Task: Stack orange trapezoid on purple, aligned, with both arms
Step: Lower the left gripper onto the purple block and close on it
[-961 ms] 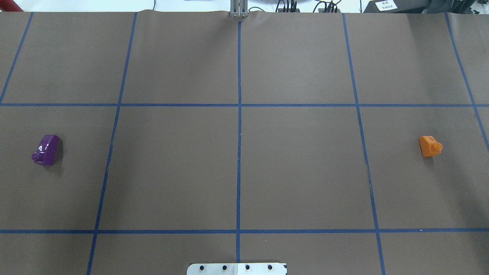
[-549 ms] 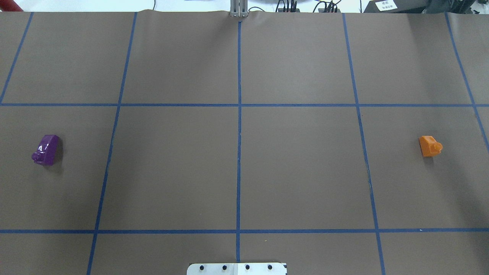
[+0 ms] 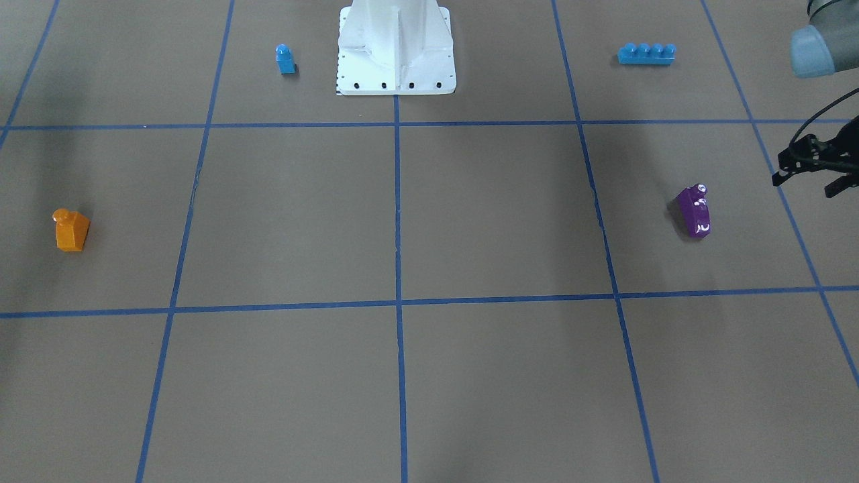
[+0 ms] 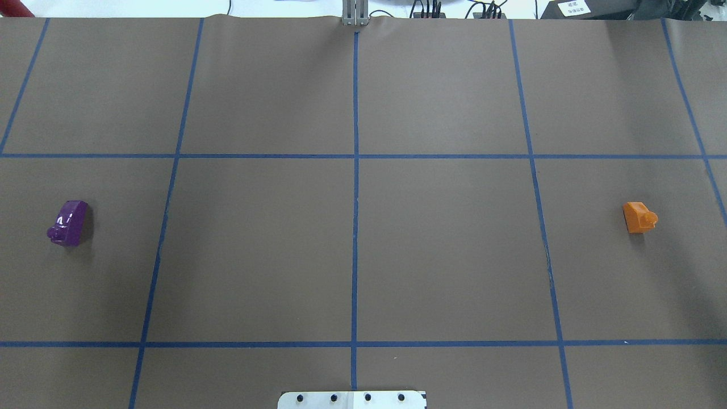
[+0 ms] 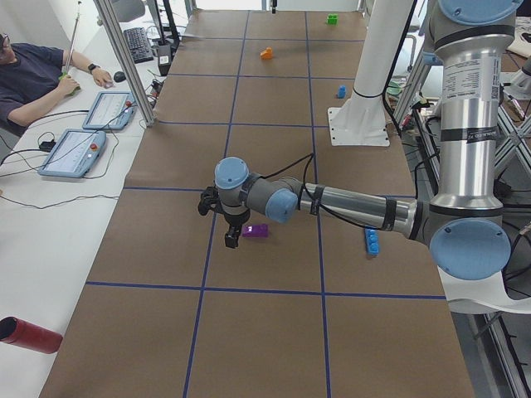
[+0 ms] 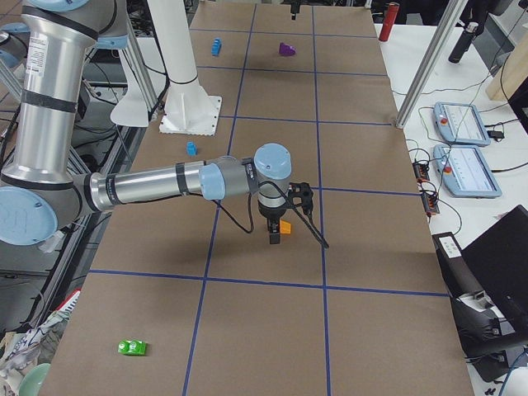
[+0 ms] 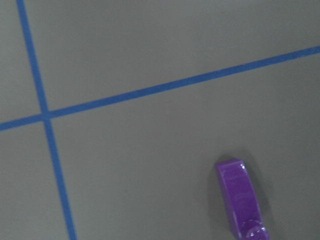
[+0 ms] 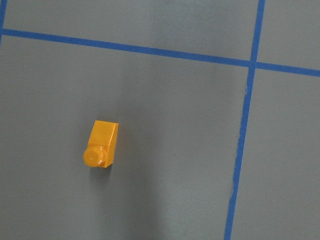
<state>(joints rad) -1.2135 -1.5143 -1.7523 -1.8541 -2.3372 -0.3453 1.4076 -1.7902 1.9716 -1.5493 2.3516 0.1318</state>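
Next, my left gripper closes on the body of the purple block [image 3: 692, 206] [image 7: 243, 209], on the half by its stud, so the plain end stays free.
The orange trapezoid [image 4: 639, 217] lies on the brown table at the right; it also shows in the front view [image 3: 70, 230] and in the right wrist view [image 8: 101, 145], stud toward the camera. The purple block [image 4: 69, 222] lies at the far left, on its side [image 3: 693, 211], and at the lower right of the left wrist view [image 7: 241, 202]. My left gripper [image 3: 805, 182] hovers beside the purple block with its fingers apart and empty. My right gripper [image 6: 289, 216] hovers above the orange block [image 6: 285, 226]; I cannot tell whether it is open.
A small blue single-stud block [image 3: 285, 59] and a long blue brick [image 3: 646, 53] lie near the white robot base [image 3: 396, 74]. A green block [image 6: 132, 347] lies at the table's right end. Blue tape lines grid the table. An operator sits beside the table's far edge.
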